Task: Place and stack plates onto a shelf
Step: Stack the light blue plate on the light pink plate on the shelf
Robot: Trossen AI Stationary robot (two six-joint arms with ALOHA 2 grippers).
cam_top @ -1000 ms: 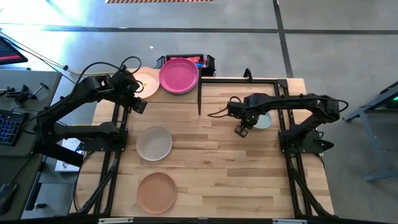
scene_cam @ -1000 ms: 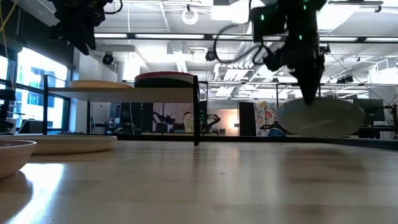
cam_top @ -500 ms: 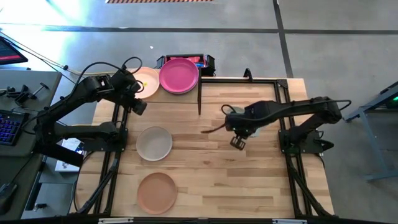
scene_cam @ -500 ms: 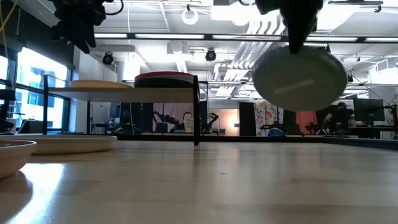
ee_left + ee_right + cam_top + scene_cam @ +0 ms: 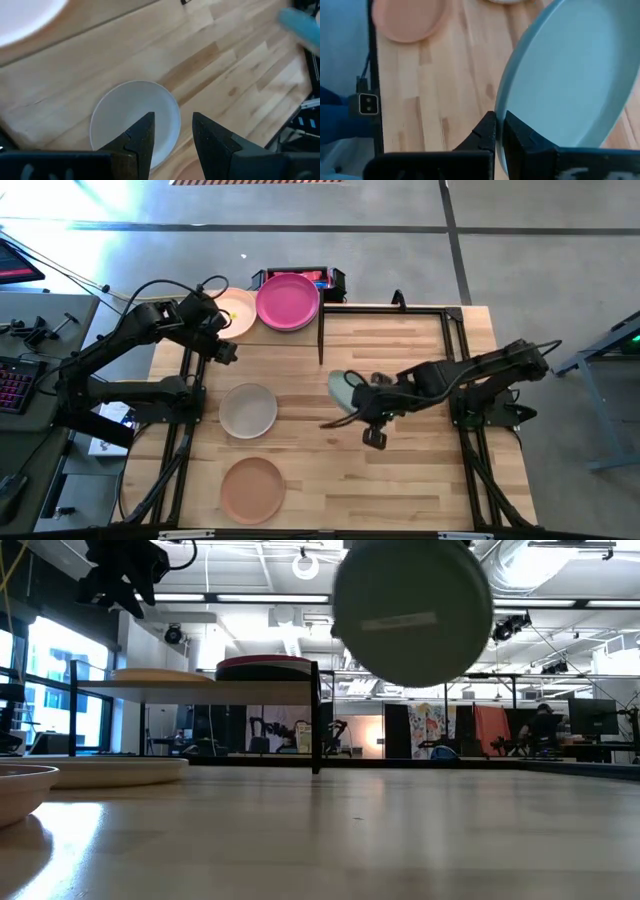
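Note:
The robot's left gripper will close on the pale green plate's rim (image 5: 331, 384) (image 5: 284, 19), on the side across from where the right gripper holds it.
The shelf (image 5: 200, 686) stands at the table's far left on a black frame; a cream plate (image 5: 235, 312) and a magenta plate (image 5: 288, 301) lie on it. An off-white plate (image 5: 248, 410) and a peach plate (image 5: 252, 489) lie flat on the table's left half. My right gripper (image 5: 497, 131) is shut on a pale green plate (image 5: 343, 388), high over the table's middle; the low view shows that plate's underside (image 5: 412, 610). My left gripper (image 5: 172, 125) hangs open beside the shelf's left near corner, above the off-white plate (image 5: 135, 120), with nothing between its fingers. My right gripper pinches the pale green plate's rim (image 5: 502, 107) between its two fingers, one on the inner face and one on the underside. The fingers (image 5: 487, 132) come slanting down from the table's right. The plate stands steeply tilted beyond them, clear of the table.
A black bin (image 5: 330, 280) sits behind the shelf. The shelf's black post (image 5: 321, 335) rises at mid-table. Black frame rails (image 5: 455, 360) run along the right side. Bare wood (image 5: 400, 480) lies at near right.
My right gripper has risen and swung from the table's right side toward its middle, staying shut on the pale green plate. The plate has gone from low near the tabletop to high above it and tipped steeper, underside toward the near edge.

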